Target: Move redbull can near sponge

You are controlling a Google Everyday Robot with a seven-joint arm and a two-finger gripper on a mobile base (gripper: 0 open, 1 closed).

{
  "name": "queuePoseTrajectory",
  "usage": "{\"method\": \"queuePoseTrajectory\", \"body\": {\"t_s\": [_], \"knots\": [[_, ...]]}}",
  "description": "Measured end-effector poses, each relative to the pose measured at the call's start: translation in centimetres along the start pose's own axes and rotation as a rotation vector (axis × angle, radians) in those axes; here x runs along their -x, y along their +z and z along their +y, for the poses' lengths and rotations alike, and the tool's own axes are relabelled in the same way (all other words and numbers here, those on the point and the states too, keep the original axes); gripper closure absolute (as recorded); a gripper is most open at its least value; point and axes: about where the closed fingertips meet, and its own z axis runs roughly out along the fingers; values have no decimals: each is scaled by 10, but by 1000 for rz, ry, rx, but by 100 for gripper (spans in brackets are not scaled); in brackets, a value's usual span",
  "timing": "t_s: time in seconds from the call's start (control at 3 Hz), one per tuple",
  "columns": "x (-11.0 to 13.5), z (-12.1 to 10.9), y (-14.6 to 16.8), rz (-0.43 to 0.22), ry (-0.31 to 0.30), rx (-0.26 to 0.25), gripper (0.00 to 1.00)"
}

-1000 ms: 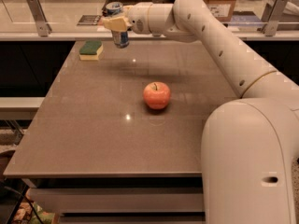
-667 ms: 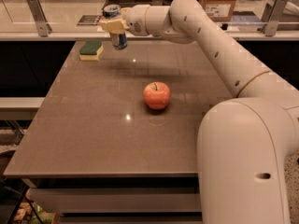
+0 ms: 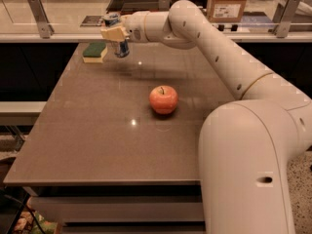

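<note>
Next, my gripper sets the redbull can down upright and lets it go on the brown table (image 3: 115, 65), right up against the sponge's apple-facing side. The can is now beside the sponge.
The redbull can (image 3: 118, 47) is a slim blue-and-silver can, upright at the far left of the table. My gripper (image 3: 115, 33) is shut on the can around its upper half, its tan fingers (image 3: 112, 33) covering the front. The can's base is at or just above the table surface. The sponge (image 3: 95, 52), dark green on a yellow base, lies flat on the table just left of the can, a small gap apart.
A red apple (image 3: 164, 99) stands near the middle of the brown table (image 3: 97, 140). My white arm reaches over the table's right side. A counter with metal brackets (image 3: 39, 14) and a cardboard box (image 3: 228, 3) runs behind the table's far edge.
My gripper has carried the can a little to the left and lower, closer to the sponge. The apple and the sponge have not moved.
</note>
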Motion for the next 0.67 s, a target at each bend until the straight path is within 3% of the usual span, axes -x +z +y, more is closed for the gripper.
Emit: {"method": "queuePoseTrajectory", "body": {"t_s": [0.33,0.67], "knots": [[-10,0,9,-12,11,-5,100],[-18,0,22,-76,39,-7,100]]}}
